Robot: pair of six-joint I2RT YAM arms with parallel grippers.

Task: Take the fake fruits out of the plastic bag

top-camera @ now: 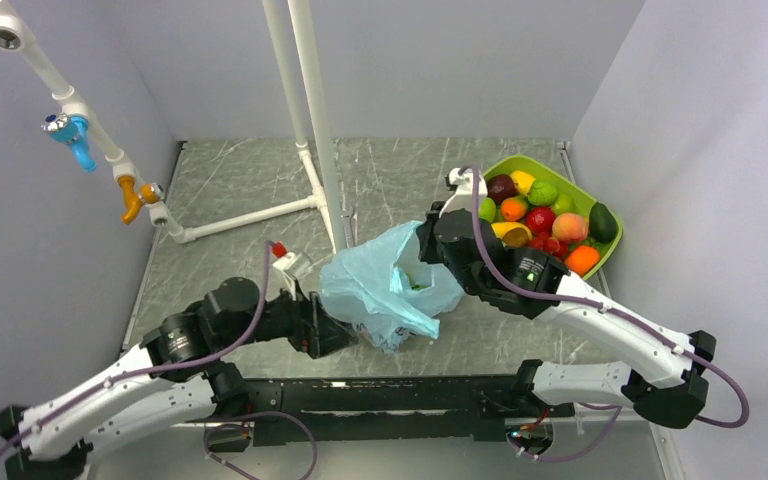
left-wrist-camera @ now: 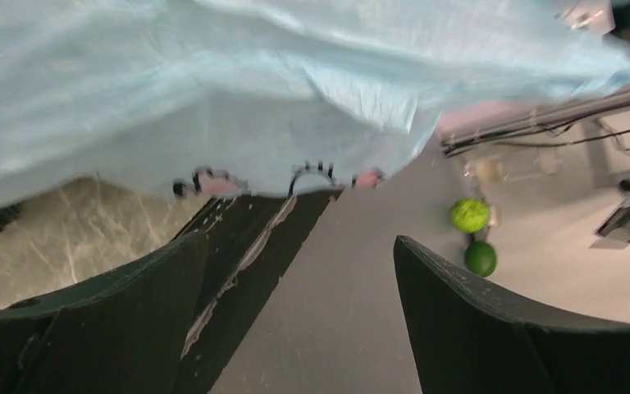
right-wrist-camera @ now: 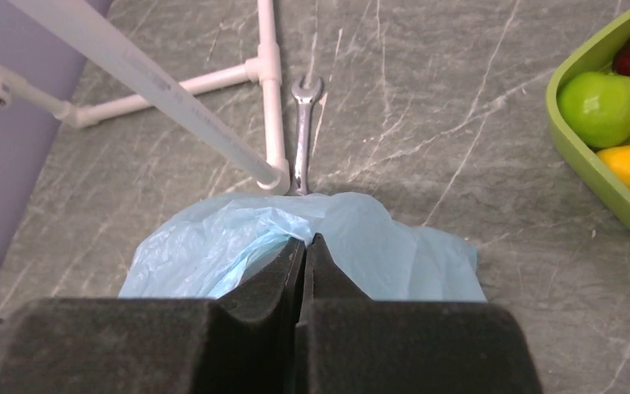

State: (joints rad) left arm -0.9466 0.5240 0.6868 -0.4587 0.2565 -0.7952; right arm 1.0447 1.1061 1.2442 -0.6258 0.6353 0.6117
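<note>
The loose side of the bag hangs down over its opening, so I should raise my left gripper and then reach down from above to pinch the bag's edge [top-camera: 344,262] near the white pipe.
The light-blue plastic bag [top-camera: 385,285] hangs bunched at the table's middle. My right gripper [top-camera: 428,248] is shut on the bag's upper right edge; in the right wrist view the film [right-wrist-camera: 238,238] is pinched between the closed tips [right-wrist-camera: 306,242]. My left gripper [top-camera: 345,330] is open and empty just left of and below the bag; the bag's printed hem [left-wrist-camera: 279,131] hangs above its spread fingers [left-wrist-camera: 299,246]. A bit of green [top-camera: 418,287] shows in the bag's mouth. Two green round fruits [left-wrist-camera: 469,215] lie beyond the bag in the left wrist view.
A lime-green tray [top-camera: 505,165] at the back right holds several fake fruits [top-camera: 545,220]; its rim [right-wrist-camera: 591,164] and a green apple [right-wrist-camera: 603,107] also show in the right wrist view. A white pipe frame [top-camera: 310,120] stands behind the bag. A metal wrench [right-wrist-camera: 302,131] lies by its base.
</note>
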